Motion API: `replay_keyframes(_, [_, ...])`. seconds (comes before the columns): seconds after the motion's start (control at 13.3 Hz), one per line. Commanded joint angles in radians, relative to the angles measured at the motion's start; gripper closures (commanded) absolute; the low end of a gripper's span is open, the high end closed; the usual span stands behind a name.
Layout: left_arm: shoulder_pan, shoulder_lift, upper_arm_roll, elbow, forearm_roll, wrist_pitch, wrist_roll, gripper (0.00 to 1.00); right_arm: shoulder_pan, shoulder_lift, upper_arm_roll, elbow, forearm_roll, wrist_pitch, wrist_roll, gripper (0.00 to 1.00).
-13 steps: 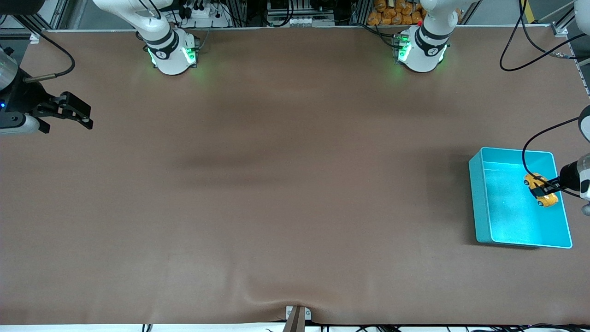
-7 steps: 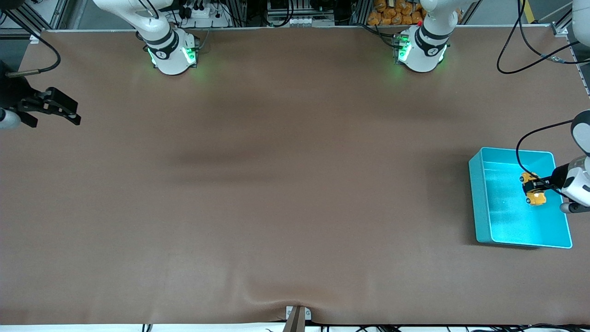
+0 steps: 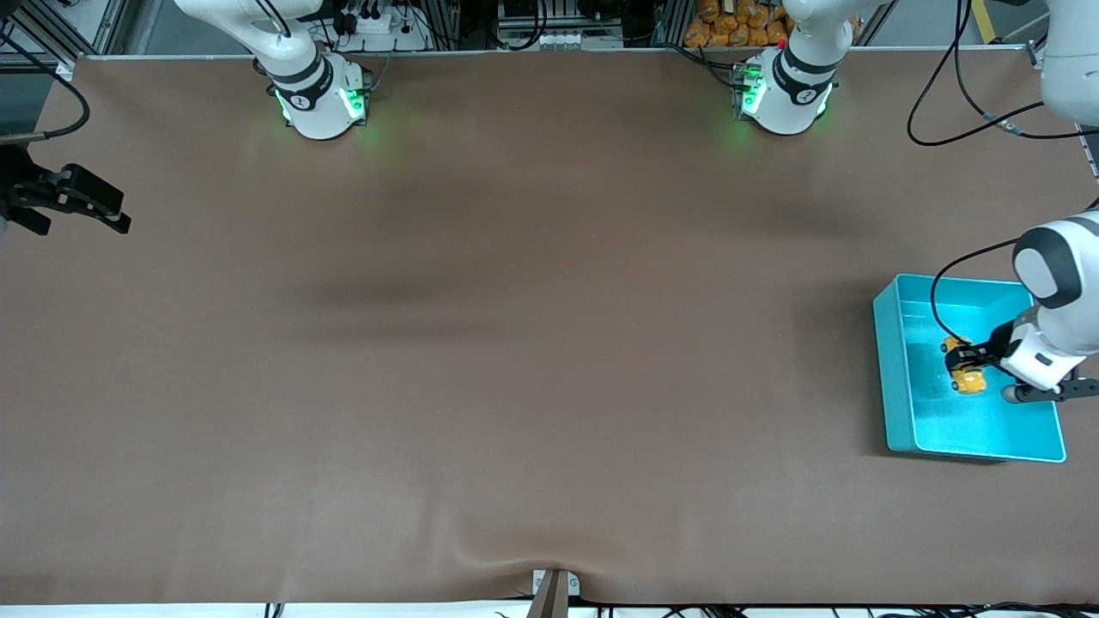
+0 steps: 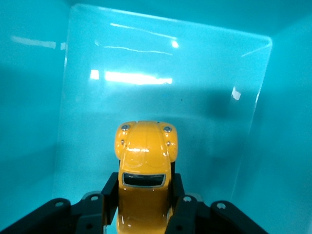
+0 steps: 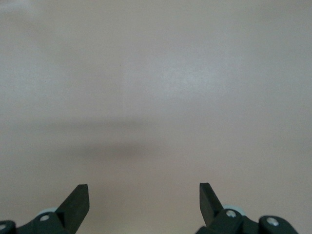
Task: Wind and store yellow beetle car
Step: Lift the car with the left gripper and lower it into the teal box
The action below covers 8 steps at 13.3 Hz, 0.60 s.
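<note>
Next, my left gripper lets go of the yellow beetle car on the turquoise bin's bottom (image 3: 932, 355) (image 4: 159, 179), with free space to the left and right of the car.
The yellow beetle car (image 3: 970, 384) is a small glossy toy and sits inside the turquoise bin (image 3: 893, 369) at the left arm's end of the table. My left gripper (image 3: 960, 360) is shut on the car's sides. In the left wrist view the car (image 4: 145, 146) sticks out from between the black fingers of the left gripper (image 4: 144, 183), nose toward a bin wall (image 4: 29, 97). I cannot tell whether its wheels touch the bin floor. My right gripper (image 3: 79, 225) hangs open and empty over the table's edge at the right arm's end; the right wrist view shows this gripper (image 5: 144, 195) over bare mat.
The brown mat (image 3: 532, 343) covers the table. The two arm bases (image 3: 322, 99) (image 3: 786, 94) stand along the edge farthest from the front camera. A black cable (image 3: 944, 300) loops over the bin.
The left gripper has carried the car lower and farther into the bin, toward its middle. The right gripper has drawn back toward the table's edge, still open.
</note>
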Motion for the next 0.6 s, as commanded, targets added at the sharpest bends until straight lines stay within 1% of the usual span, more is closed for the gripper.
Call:
replay_keyframes(0.0, [0.005,0.004,-0.006,-0.019,0.057,0.019,0.016,1.0,-0.026,-0.027,0.001,-0.023,0.021,-0.013,0.003,0.0])
replay_keyframes(0.53, [0.004,0.041,-0.004,-0.02,0.06,0.02,0.014,1.0,-0.029,-0.027,-0.003,-0.019,0.021,-0.025,-0.003,0.0])
